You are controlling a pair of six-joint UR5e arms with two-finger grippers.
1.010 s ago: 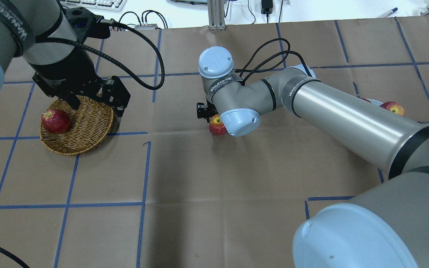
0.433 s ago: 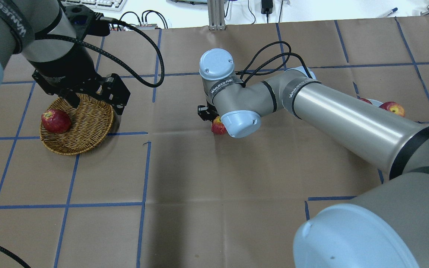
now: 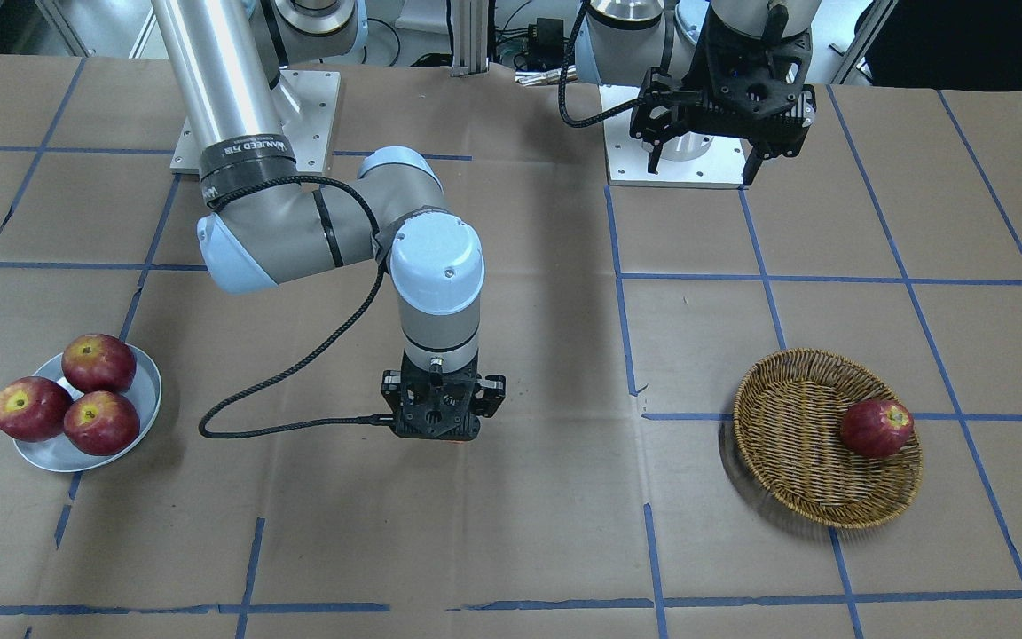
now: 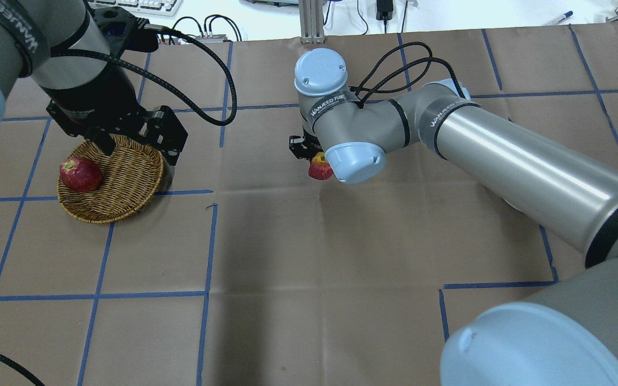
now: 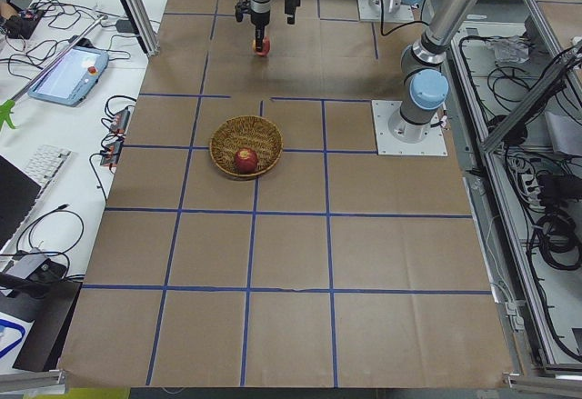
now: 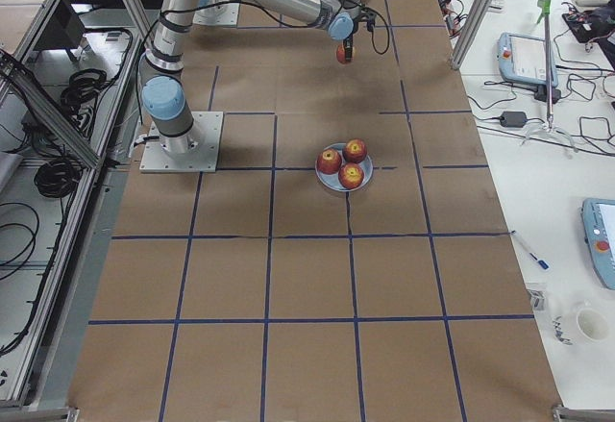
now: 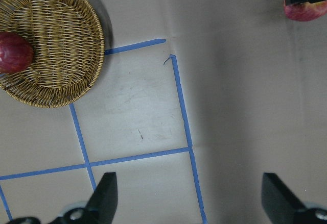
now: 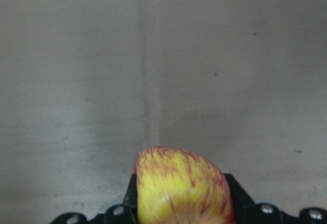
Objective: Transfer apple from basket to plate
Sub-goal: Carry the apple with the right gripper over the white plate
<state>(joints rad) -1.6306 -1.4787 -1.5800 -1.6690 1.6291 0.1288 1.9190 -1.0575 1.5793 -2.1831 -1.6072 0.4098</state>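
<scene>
I need to release the red-streaked apple from my right gripper on top, between the red apples (image 3: 66, 382) on the white plate. The red-streaked apple is still just above the paper.
My right gripper (image 4: 317, 161) is shut on the pale yellow, red-streaked apple (image 8: 181, 188) and holds it just above the bare paper at mid-table; the apple also shows in the overhead view (image 4: 319, 167). In the front view the gripper (image 3: 442, 433) hides the apple. My left gripper (image 3: 700, 169) is open and empty, raised behind the wicker basket (image 3: 795, 426), as its wrist view shows (image 7: 191, 198). The white plate (image 3: 149, 377) lies far off on my right side and holds three red apples.
One dark red apple (image 3: 875, 428) lies at the basket's edge. In the overhead view my right arm (image 4: 502, 155) covers the plate. Blue tape lines cross the brown paper table. A desk with cables and tablets flanks the long side of the table opposite the arms' bases.
My right gripper has moved a little back and to the right with the apple in it, and the arm now hides the plate's apples. The left gripper has barely moved.
</scene>
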